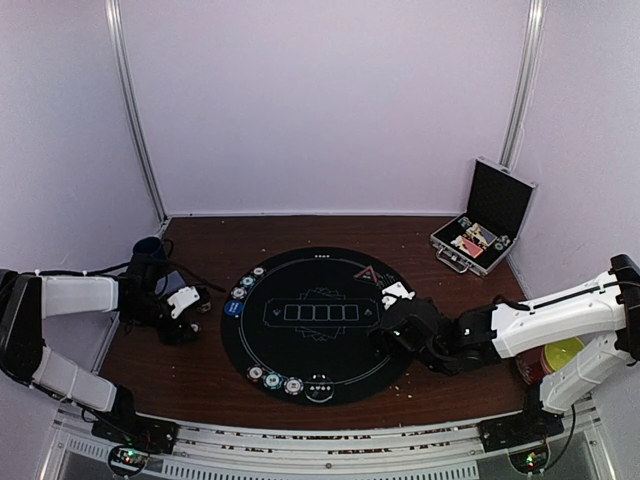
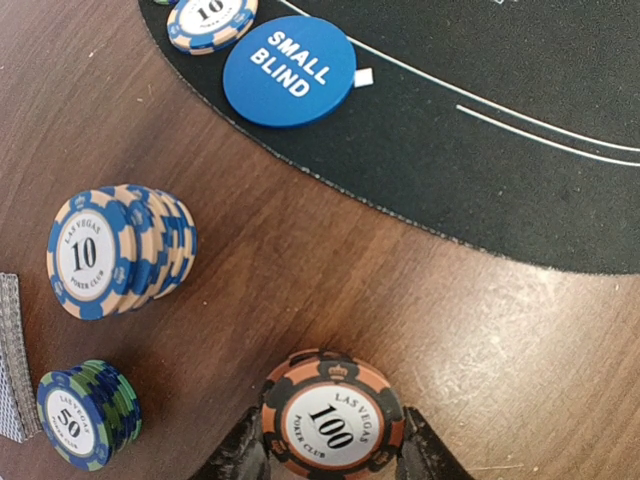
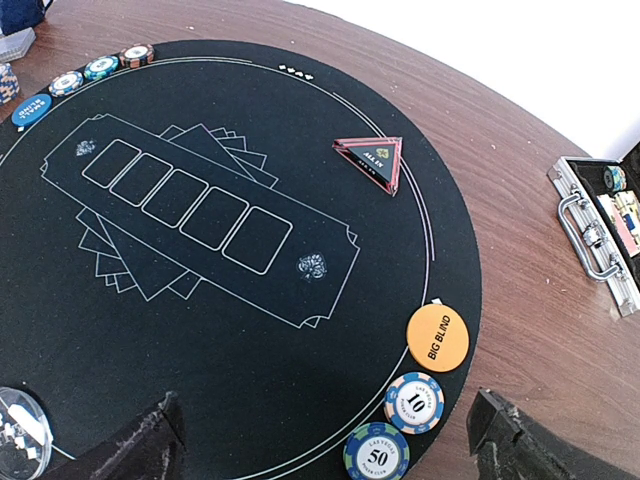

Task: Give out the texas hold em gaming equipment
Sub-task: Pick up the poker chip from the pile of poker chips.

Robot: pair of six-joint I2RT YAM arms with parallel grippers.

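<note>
I need to release the 100 chip, still standing on the wood beside the mat, from my left gripper on the black mat's rim [image 1: 397, 364] beside the 50 chip under my right gripper.
My left gripper [image 2: 333, 452] is shut on an orange-and-black 100 poker chip [image 2: 333, 418] standing on the wood just left of the round black mat [image 2: 500, 150]. Beside it are a stack of blue 10 chips [image 2: 110, 250], a stack of 50 chips [image 2: 85, 415] and the edge of grey-backed cards [image 2: 10, 355]. The blue SMALL BLIND disc [image 2: 289, 77] lies on the mat's rim. My right gripper [image 3: 325, 445] hangs open over the mat's right side, near the orange BIG BLIND disc [image 3: 438, 337], a 10 chip [image 3: 414, 402] and a 50 chip [image 3: 376, 452]. The red triangle marker [image 3: 370, 160] lies on the mat.
The open silver-edged black case [image 1: 485, 225] stands at the back right. Three chips [image 1: 273, 380] lie on the mat's near rim, others [image 1: 243, 285] on its left rim. A clear disc [image 3: 20, 430] sits on the mat. A yellow bowl [image 1: 560, 352] is behind my right arm, a dark cup [image 1: 148, 250] at far left.
</note>
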